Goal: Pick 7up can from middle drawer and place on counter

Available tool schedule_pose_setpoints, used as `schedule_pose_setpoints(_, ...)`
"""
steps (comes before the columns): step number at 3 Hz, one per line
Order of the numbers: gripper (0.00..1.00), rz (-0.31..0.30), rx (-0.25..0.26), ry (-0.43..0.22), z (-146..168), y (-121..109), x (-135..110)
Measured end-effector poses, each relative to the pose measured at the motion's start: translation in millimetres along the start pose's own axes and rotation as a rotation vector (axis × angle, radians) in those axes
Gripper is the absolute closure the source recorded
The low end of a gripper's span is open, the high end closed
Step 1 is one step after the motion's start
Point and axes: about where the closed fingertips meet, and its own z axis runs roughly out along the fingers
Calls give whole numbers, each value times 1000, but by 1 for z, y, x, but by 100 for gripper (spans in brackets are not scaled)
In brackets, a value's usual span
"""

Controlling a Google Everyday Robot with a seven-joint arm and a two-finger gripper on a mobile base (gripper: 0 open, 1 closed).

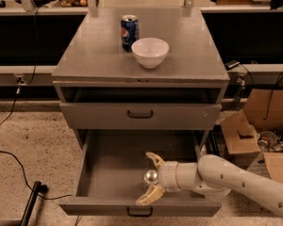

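Note:
The fingers of my gripper already stand around the can inside the open middle drawer, so they will close on the sides of the 7up can (152,181).
The 7up can (150,176) stands in the open middle drawer (111,171), near its front and right of centre; only its shiny silver top shows. My gripper (143,178) reaches in from the right, low inside the drawer. Its two tan fingers (154,159) are spread, one behind the can and one in front of it, and neither visibly presses on it. The counter (94,55) is the grey cabinet top above.
A blue Pepsi can (129,32) and a white bowl (150,52) stand on the counter. The drawer one level higher (140,114) is shut, with an open slot above it. Cardboard boxes (243,135) sit to the right. A black cable and pole (30,201) lie on the floor at left.

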Motion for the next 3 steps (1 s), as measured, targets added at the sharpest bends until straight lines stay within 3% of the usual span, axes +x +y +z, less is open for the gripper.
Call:
schedule_pose_setpoints(1,0,46,32,-8,1,-11,26)
schedule_pose_setpoints(3,0,74,83,-35,16,-34,76)
